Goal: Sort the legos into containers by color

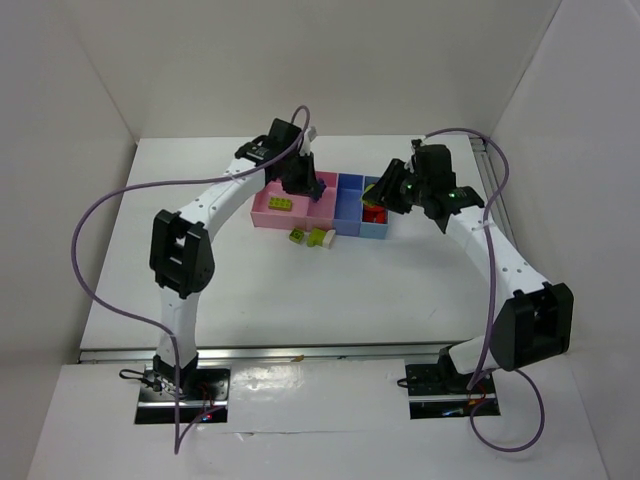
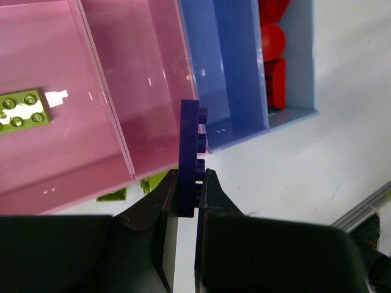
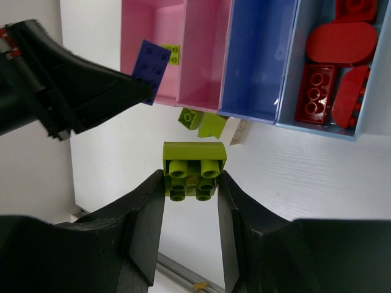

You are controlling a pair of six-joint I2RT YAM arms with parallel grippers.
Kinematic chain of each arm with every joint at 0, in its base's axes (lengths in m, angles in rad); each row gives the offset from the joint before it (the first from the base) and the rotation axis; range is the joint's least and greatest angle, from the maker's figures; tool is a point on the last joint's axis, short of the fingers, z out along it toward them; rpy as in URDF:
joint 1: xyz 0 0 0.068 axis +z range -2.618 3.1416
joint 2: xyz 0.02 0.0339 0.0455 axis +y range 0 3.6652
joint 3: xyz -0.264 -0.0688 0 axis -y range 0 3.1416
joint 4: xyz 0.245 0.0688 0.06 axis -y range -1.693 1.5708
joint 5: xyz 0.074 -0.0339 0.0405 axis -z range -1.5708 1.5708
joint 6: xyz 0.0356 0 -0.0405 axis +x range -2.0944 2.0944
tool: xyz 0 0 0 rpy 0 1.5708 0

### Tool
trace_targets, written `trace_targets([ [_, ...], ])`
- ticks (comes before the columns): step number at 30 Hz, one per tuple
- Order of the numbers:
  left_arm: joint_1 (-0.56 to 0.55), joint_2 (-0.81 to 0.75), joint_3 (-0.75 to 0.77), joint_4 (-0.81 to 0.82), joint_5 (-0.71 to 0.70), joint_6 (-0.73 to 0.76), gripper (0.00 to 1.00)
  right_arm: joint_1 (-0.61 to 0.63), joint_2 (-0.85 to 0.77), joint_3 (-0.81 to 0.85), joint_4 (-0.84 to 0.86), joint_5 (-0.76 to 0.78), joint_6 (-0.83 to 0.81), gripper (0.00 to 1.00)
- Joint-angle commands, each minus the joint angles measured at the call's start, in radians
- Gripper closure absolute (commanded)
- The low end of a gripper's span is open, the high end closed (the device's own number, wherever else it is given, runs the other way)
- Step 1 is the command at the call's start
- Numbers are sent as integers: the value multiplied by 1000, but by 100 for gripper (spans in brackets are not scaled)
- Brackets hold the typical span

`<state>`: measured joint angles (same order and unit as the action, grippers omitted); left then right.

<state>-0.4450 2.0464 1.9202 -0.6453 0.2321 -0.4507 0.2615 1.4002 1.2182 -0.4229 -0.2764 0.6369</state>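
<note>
Next, my right gripper lets go of the yellow-green lego in the wide pink bin (image 1: 285,187) (image 3: 169,23), behind the flat yellow-green brick.
My left gripper (image 2: 190,178) is shut on a dark blue brick (image 2: 189,146), held on edge above the front wall of the pink bins (image 2: 61,177); it also shows in the top view (image 1: 300,185). My right gripper (image 3: 190,180) is shut on a yellow-green brick (image 3: 194,165), held above the blue bins. The wide pink bin (image 1: 262,215) holds a flat yellow-green brick (image 2: 21,111). The end light blue bin (image 3: 317,129) holds several red bricks (image 3: 336,67). The narrow pink bin (image 3: 204,49) and the other blue bin (image 3: 256,55) look empty.
Two yellow-green bricks (image 3: 201,121) and a whitish brick (image 3: 235,131) lie on the table just in front of the bins, also seen from above (image 1: 310,238). White walls enclose the table. A metal rail runs along the near edge (image 1: 300,352).
</note>
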Motion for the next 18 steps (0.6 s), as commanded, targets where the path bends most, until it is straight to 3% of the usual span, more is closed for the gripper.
trace_targets([
  [1, -3, 63, 72, -22, -45, -57, 100, -16, -15, 24, -2, -3, -22, 94],
  [4, -3, 118, 101, -22, -54, -78, 100, -16, -15, 12, 33, -24, -13, 94],
  [6, -3, 152, 114, -22, -54, -79, 84, -16, -3, 26, 18, -24, -22, 94],
  [7, -3, 162, 129, -22, -54, -79, 63, -25, -3, 35, 18, -24, -22, 94],
  [12, -3, 182, 158, -40, -68, -69, 35, -25, 6, 47, 18, 2, -32, 94],
  [15, -3, 182, 203, -69, -59, -49, 28, -25, 51, 80, 18, -9, -43, 94],
  [18, -3, 120, 224, -122, -74, -40, 28, -2, 71, 40, 128, -59, -5, 94],
])
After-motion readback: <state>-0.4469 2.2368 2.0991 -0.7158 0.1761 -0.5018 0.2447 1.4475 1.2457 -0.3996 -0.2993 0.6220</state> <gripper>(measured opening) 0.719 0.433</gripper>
